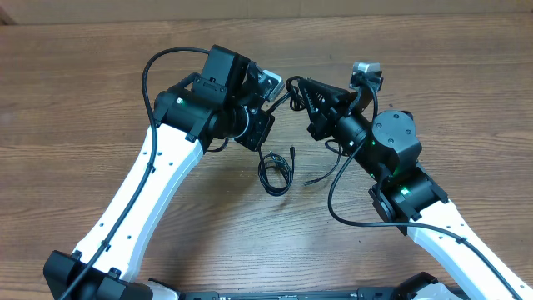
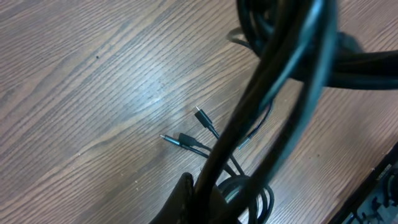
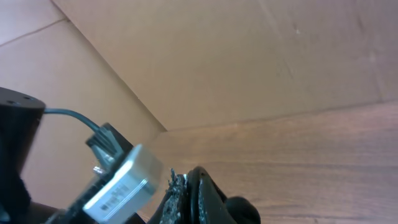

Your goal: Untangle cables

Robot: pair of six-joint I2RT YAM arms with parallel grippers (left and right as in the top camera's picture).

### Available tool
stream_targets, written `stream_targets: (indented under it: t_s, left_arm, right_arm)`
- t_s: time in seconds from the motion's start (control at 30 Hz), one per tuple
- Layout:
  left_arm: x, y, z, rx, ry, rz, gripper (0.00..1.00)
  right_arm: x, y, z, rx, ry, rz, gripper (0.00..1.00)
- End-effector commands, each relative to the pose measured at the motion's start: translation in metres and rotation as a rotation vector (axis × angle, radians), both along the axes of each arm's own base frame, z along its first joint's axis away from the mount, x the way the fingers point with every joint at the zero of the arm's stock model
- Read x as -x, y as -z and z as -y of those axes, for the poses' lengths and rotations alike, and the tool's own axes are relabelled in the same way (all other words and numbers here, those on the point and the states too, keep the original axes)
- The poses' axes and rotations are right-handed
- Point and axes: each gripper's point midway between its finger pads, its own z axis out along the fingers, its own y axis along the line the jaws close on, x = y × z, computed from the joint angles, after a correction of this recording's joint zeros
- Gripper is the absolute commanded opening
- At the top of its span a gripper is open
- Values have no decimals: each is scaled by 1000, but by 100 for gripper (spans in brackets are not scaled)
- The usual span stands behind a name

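Observation:
The coil hangs below my left gripper and the cable's far end is pinched in my right gripper, so next my right gripper takes the part of the cable [image 1: 276, 104] beside my left gripper.
The cables are thin black cords. A strand of them is stretched between my two grippers, above the wooden table [image 1: 92, 100]. The rest hangs down in a small coil [image 1: 275, 172] above the table, with a loose end [image 1: 321, 177] to its right. My left gripper [image 1: 279, 102] is shut on the strand; in the left wrist view the held cords [image 2: 273, 93] run up from the gripper [image 2: 205, 202] close to the lens. Below them are two plugs [image 2: 202, 117] and the coil [image 2: 252, 193]. My right gripper [image 3: 198, 193] is shut on a thin cord pinched between its pads.
Both arms lean in over the middle of the table with their wrists close together. The left arm's silver wrist camera [image 3: 121, 183] sits right beside my right gripper. A tan cardboard wall [image 3: 249, 56] stands beyond the table's far edge.

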Motion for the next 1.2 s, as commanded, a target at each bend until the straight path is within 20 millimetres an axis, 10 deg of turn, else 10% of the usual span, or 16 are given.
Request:
stream_targets:
  t_s: [0.0,0.2,0.33,0.8,1.0,1.17]
  left_arm:
    - [4,4,-1,-20,72,24,4]
    - [-1,-1,3,-13,129,76,4]
    - [-1,-1,3,-24,162,95,4]
    - [13,-19,34,134,373,153,4]
    - [17,-22,38,158,420,167,4]
    - [22,-25,42,186,452,166,4]
  right_arm:
    - [1,-10,12,4,53,5,8]
    - [4,20,13,64,50,-104,58]
    - [6,30,14,85,50,-140,64]
    - [26,53,-9,89,-123,-242,61]
    - [27,65,-9,108,-122,-284,32]
    - [24,68,-4,120,-88,-290,29]
